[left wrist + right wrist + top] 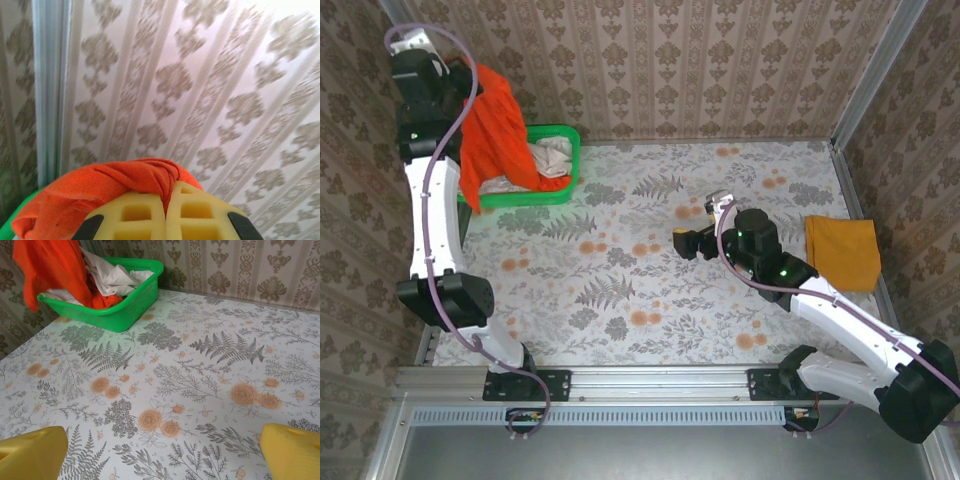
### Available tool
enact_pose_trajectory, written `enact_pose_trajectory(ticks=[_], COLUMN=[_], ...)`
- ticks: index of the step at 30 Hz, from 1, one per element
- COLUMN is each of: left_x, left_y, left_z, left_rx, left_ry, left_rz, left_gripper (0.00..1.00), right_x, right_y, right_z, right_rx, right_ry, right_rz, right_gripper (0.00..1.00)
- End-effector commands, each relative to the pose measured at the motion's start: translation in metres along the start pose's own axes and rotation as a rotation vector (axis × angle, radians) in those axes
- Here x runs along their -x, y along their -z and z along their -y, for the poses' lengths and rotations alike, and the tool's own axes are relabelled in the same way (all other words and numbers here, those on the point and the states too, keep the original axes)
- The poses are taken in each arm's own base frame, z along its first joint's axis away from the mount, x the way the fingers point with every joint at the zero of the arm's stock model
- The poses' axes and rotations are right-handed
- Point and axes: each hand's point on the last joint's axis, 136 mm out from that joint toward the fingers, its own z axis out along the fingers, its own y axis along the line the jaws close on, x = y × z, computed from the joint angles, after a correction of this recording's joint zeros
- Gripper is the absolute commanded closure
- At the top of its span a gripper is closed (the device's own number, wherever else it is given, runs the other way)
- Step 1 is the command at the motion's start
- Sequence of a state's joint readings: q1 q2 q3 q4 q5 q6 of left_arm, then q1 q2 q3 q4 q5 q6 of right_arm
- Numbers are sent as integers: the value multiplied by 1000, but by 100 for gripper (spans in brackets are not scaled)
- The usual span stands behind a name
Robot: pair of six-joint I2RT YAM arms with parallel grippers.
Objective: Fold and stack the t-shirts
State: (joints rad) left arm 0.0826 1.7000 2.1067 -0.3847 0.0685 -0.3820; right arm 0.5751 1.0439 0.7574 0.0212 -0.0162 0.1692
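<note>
The robot's left gripper needs to release the orange-red t-shirt on the bare tablecloth [651, 208] between the green basket and the right gripper.
My left gripper [472, 74] is raised high at the back left, shut on a fold of the orange-red t-shirt [496, 135]. The shirt hangs down from it over the basket. In the left wrist view the yellow fingers [135, 215] pinch the orange-red t-shirt [125, 177] between them. Off-white t-shirts [550, 156] lie crumpled in the basket, with the off-white t-shirts [117, 277] beside the hanging orange-red t-shirt [50, 265] in the right wrist view. A mustard yellow t-shirt [842, 250] lies folded at the table's right side. My right gripper [700, 224] hovers over mid-table, open with nothing in it [162, 455].
The green plastic basket [572, 142] stands at the back left against the wall; its rim [125, 310] faces the right gripper. The floral tablecloth [620, 280] is bare between the arms. Patterned walls enclose the table on three sides.
</note>
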Motion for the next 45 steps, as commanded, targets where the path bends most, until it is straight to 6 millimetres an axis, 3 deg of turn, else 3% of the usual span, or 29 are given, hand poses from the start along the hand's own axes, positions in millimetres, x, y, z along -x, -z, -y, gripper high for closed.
enact_pose_trajectory(ticks=[1,7,12,18,23,27,28,31,45], left_x=[54,94,105,96,74,41,25,-13,-230], left_y=[44,96,131,155,170,167,168,153,30], left_z=[45,92,131,164,202,226,239,253,287], left_rx=[-120,-212,-272,-371,-478,-546,-584,-613,-625], left_ry=[-65,-125,-200,-202,-208,-207,-201,-197,-168], left_rz=[110,218,283,270,237,170,134,40,-498], left_gripper=[100,100,100,100,100,100,100,100,100], right_x=[14,12,11,9,7,6,6,3,-19], right_y=[0,-3,-5,-6,-5,-5,-5,-2,6], right_z=[-9,-10,-12,-12,-12,-13,-13,-11,2], right_rx=[36,45,58,63,65,72,72,68,5], right_ry=[-20,-34,-45,-59,-68,-74,-75,-71,-87], right_rz=[42,48,48,56,61,66,66,61,26], right_gripper=[0,0,0,0,0,0,0,0,0])
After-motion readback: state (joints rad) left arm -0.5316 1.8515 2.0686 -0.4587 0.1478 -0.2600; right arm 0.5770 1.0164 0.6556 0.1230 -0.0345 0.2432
